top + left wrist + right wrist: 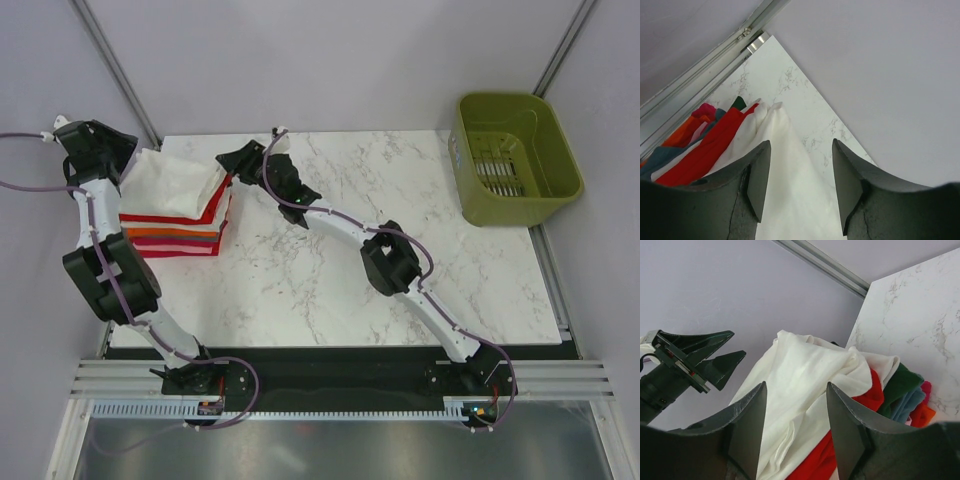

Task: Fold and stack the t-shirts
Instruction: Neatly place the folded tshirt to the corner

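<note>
The white t-shirt's front edge sits back from the stack's lower layers; next my left gripper will bring its fingers nearly together and press their tips against the white t-shirt's side (132, 190).
The t-shirts (178, 215) lie as a folded stack at the table's back left. A white one (178, 183) is on top, with red (160, 217), orange and pink-red layers under it. My left gripper (134, 158) is at the stack's far left edge. Its jaws are open over the white t-shirt (790, 190) and hold nothing, with the red t-shirt (715, 145) beside them. My right gripper (228, 164) is at the stack's right end, also open (796, 387) above the white t-shirt (805, 365). The right wrist view also shows the left gripper (738, 343).
An olive-green basket (515, 160) stands on the table's back right corner. The marble table (427, 232) runs from the stack to the right edge. A grey wall and a metal frame rail (715, 55) close off the back.
</note>
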Action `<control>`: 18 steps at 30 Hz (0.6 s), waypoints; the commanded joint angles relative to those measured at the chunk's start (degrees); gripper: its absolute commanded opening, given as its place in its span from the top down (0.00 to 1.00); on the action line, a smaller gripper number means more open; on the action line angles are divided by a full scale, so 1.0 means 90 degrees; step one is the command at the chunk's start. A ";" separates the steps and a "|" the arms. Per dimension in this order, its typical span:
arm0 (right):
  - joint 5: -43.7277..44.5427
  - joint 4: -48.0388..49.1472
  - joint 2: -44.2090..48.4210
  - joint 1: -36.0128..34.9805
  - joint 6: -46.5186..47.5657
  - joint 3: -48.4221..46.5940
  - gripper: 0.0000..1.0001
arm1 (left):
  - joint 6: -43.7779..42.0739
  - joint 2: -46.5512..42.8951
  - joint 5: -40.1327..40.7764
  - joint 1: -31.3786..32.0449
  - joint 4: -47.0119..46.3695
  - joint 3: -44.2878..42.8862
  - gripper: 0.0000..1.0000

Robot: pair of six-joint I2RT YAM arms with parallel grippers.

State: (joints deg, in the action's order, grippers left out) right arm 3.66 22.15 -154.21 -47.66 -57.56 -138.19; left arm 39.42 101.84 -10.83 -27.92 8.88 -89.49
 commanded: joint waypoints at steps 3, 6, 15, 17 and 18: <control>-0.0133 -0.0038 0.1010 -0.0085 0.0729 0.0246 0.44 | -0.0219 -0.0651 0.0002 -0.0023 0.0154 -0.0105 0.40; -0.0153 -0.0166 0.1470 -0.0251 0.1033 0.0588 0.52 | -0.0239 -0.1012 -0.0104 -0.0032 0.0292 -0.0047 0.41; -0.0992 -0.0879 0.1246 -0.0466 -0.0634 0.0003 1.00 | 0.0054 -0.1384 -0.0614 -0.0032 0.0692 0.0422 0.54; -0.1197 -0.0802 0.1226 -0.0515 -0.1297 0.0159 1.00 | 0.0092 -0.1433 -0.0545 -0.0042 0.0732 0.0616 0.58; -0.1265 -0.0792 0.1226 -0.0544 -0.1561 0.0208 1.00 | 0.0102 -0.1433 -0.0477 -0.0042 0.0732 0.0676 0.60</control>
State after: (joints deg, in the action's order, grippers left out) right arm -4.23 17.06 -143.41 -51.94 -62.04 -135.41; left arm 39.48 89.49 -14.39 -28.01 12.97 -85.80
